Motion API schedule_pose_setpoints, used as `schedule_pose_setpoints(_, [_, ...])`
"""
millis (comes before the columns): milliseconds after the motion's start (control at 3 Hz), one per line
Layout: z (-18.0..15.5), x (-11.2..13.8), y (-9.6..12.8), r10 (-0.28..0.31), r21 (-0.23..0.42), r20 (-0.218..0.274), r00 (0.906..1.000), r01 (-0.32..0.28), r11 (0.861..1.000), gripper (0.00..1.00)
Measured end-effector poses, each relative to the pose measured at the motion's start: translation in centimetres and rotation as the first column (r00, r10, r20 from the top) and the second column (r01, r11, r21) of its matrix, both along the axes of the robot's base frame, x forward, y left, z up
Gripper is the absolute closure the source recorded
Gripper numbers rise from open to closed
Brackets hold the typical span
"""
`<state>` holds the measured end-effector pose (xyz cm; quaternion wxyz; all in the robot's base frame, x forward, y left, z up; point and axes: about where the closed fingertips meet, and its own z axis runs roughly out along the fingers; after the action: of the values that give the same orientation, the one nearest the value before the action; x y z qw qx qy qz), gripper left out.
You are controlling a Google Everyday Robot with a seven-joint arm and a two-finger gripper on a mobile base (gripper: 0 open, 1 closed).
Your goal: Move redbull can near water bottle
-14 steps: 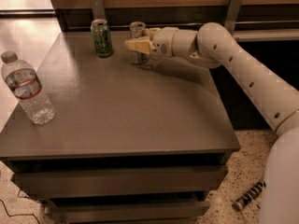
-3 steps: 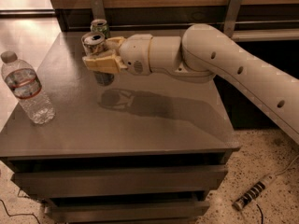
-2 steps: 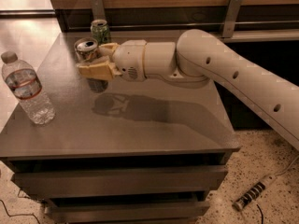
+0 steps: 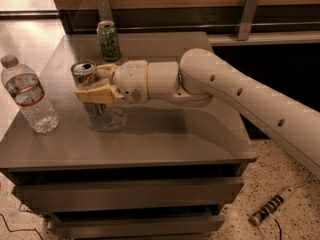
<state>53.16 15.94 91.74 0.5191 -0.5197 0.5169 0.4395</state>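
My gripper is going to set the redbull can upright on the grey table (image 4: 95, 130) and let go of it beside the water bottle's base, a small gap away.
The redbull can (image 4: 85, 74), slim and silver-grey with a shiny pull-tab top, stands upright between my gripper's fingers over the left part of the grey table (image 4: 165, 139). My gripper (image 4: 96, 83) is shut on the redbull can, with its tan fingers (image 4: 95, 94) across the can's body. I cannot tell whether the can's base touches the table. The water bottle (image 4: 27, 96), clear and ribbed with a white cap and a red-and-white label band, stands upright at the table's left edge. It is a short way left of the can and apart from it.
A wider green can (image 4: 108, 40) stands upright at the table's back left, behind my gripper. A wooden wall panel with metal brackets (image 4: 248, 15) runs behind the table. A power strip (image 4: 272, 209) lies on the speckled floor at the right.
My gripper has carried the redbull can from the back of the table, beside the green can, leftwards and forwards toward the water bottle.
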Motion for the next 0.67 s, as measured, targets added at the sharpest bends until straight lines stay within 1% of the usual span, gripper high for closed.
schedule_pose_setpoints(333, [-1.3,-1.0,1.3,0.059,-0.025,-0.002,0.9983,-0.059,0.998,1.00])
schedule_pose_setpoints(667, [-2.3,-1.6,2.0,0.079,-0.073,-0.008,0.9968,-0.079,0.994,1.00])
